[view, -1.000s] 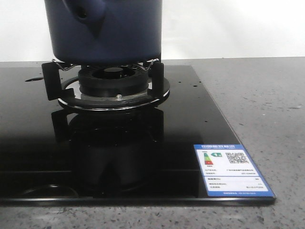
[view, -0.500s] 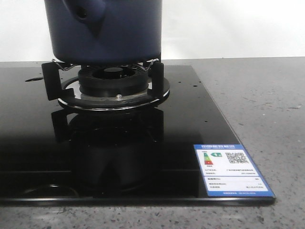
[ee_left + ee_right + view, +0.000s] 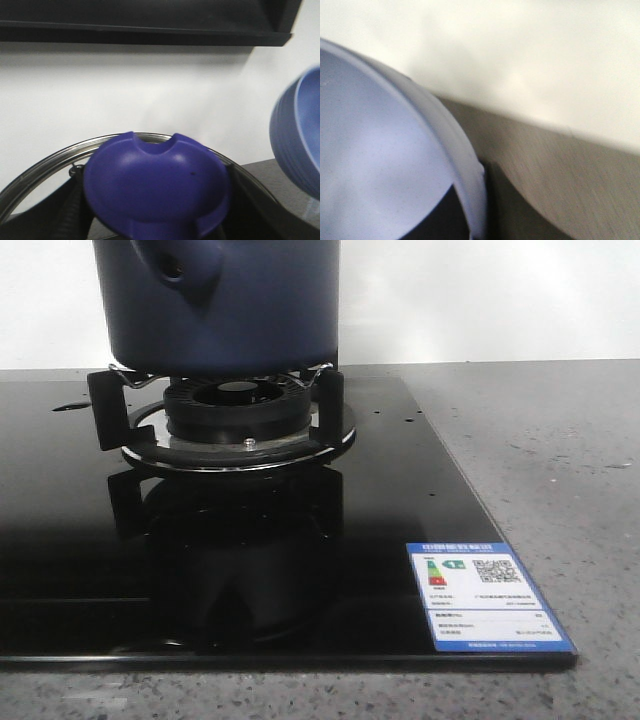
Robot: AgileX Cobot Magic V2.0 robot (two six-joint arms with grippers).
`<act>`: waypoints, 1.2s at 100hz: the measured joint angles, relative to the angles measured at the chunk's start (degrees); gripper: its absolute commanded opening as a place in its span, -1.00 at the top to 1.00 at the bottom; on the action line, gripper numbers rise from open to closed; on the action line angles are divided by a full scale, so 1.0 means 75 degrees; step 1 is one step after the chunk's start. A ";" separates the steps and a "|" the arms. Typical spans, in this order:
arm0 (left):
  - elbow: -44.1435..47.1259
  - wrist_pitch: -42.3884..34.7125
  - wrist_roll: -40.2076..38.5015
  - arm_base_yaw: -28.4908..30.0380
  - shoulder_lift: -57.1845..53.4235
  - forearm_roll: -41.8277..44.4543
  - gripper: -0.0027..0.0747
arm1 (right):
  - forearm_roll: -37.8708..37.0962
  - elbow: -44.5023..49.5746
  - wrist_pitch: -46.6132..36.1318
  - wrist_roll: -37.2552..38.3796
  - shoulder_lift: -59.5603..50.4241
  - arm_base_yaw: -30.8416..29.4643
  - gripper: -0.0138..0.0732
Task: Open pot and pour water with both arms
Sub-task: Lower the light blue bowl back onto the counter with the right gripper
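Note:
The robot's right gripper will put the light-blue bowl down on the grey speckled counter (image 3: 562, 440) close beside the black cooktop.
The dark navy pot (image 3: 230, 310) stands on the gas burner (image 3: 238, 418), its top cut off by the frame, its hollow stub (image 3: 180, 265) at upper left. No gripper shows in the front view. In the left wrist view my left gripper (image 3: 157, 212) is shut on the blue lid knob (image 3: 155, 185); the lid's metal rim (image 3: 45, 160) curves behind it. A light-blue bowl (image 3: 296, 130) is beside it. In the right wrist view my right gripper (image 3: 476, 220) is shut on that bowl's rim (image 3: 465, 165), one dark finger (image 3: 442, 222) inside, one outside.
The burner sits on a black glass cooktop (image 3: 400, 490) with a blue-and-white energy label (image 3: 488, 595) near its front right corner. Grey speckled counter (image 3: 550, 440) lies to the right. A dark shelf or hood (image 3: 150, 22) hangs on the white wall.
The pot has not moved. A faint round reflection at the cooktop's near left edge has shifted right and shrunk.

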 measured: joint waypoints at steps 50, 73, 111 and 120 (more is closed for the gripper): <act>0.0000 -0.0208 0.0000 -0.0518 0.0000 -0.0017 0.06 | 0.0309 0.2879 0.0972 0.0000 -0.0010 -0.2159 0.78; 0.0000 -0.0208 0.0000 -0.0518 0.0000 -0.0023 0.06 | 0.0743 0.3097 0.0705 -0.0016 0.0331 -0.2159 0.78; 0.0000 -0.0208 0.0000 -0.0518 0.0000 -0.0023 0.06 | 0.0867 0.3110 0.0664 -0.0122 0.0504 -0.2159 0.33; 0.0000 -0.0208 0.0000 -0.0518 0.0000 -0.0023 0.06 | 0.0878 0.3110 0.0714 -0.0185 0.0504 -0.2159 -0.04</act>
